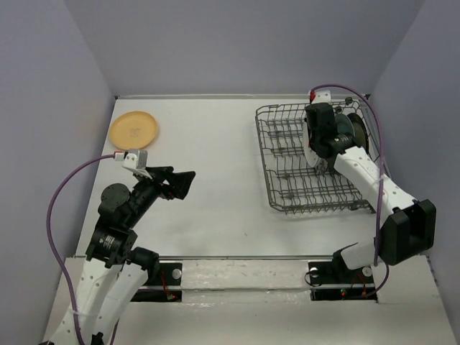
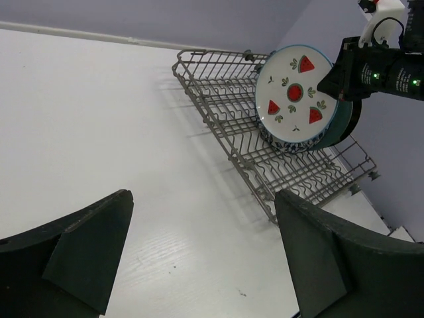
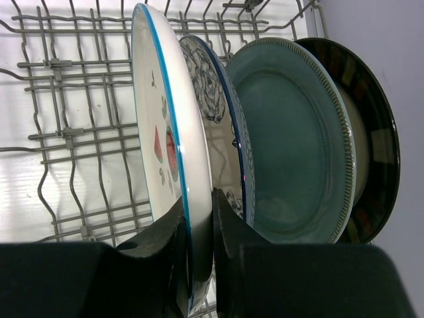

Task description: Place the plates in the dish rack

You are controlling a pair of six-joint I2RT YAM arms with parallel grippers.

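My right gripper is to leave the white plate standing in the rack slots (image 1: 307, 147) (image 3: 151, 171) next to the blue-and-white floral plate.
My right gripper (image 3: 199, 218) is shut on the rim of the white plate with red fruit marks (image 3: 165, 132), which stands on edge in the grey wire dish rack (image 3: 66, 132). Behind it stand the blue-and-white floral plate (image 3: 215, 112), the teal plate (image 3: 285, 146) and the beige plate with dark rim (image 3: 374, 132). In the top view the rack (image 1: 287, 172) is at the back right, with my right gripper (image 1: 315, 154) inside it. The orange-yellow plate (image 1: 134, 129) lies flat at the back left. My left gripper (image 1: 188, 180) is open and empty above the table.
The left wrist view shows the rack (image 2: 218, 86) and the fruit plate (image 2: 295, 96) held by the right gripper (image 2: 338, 83), across bare white table (image 2: 132, 132). Grey walls enclose the table on three sides. A purple cable loops by the left arm (image 1: 54, 208).
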